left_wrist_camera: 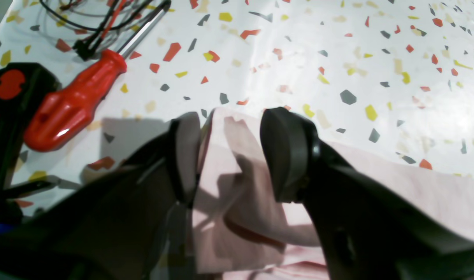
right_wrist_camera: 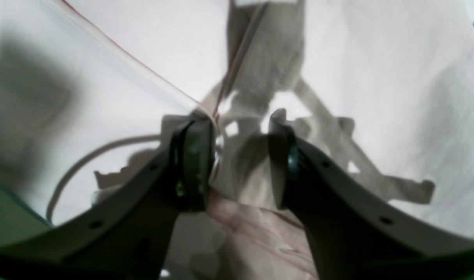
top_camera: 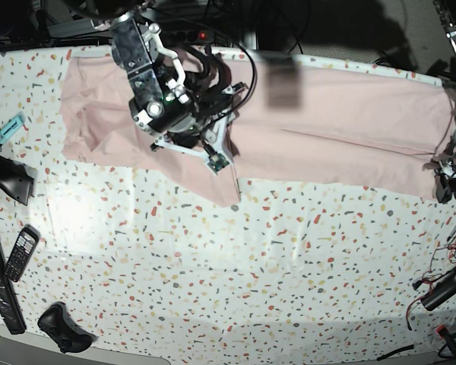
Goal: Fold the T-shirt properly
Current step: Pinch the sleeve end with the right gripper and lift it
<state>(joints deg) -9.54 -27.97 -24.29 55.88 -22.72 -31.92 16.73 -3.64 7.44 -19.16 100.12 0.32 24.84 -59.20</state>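
The T-shirt's slanting flap sticks out past the T-shirt's far edge, so next my right gripper takes the T-shirt's raised fold (right_wrist_camera: 216,133) and pulls the flap into line before folding further.
The pale pink T-shirt (top_camera: 342,122) lies spread in a long band across the far side of the speckled table (top_camera: 228,266). My right gripper (right_wrist_camera: 239,116) hangs low over the shirt's left part (right_wrist_camera: 357,58); its jaws stand apart around a raised fold of cloth, whose seam edge touches one finger (right_wrist_camera: 194,155). At the shirt's right end, my left gripper (left_wrist_camera: 233,116) is part open with a corner of the pink cloth (left_wrist_camera: 237,186) between its fingers (left_wrist_camera: 287,155), lying close to one of them.
A red-handled screwdriver (left_wrist_camera: 73,105) and a tangle of cables (left_wrist_camera: 97,27) lie on the table just beyond the left gripper. At the table's left edge are a phone (top_camera: 20,253), a black bar (top_camera: 0,289), a black lump (top_camera: 61,328) and a teal item (top_camera: 7,129).
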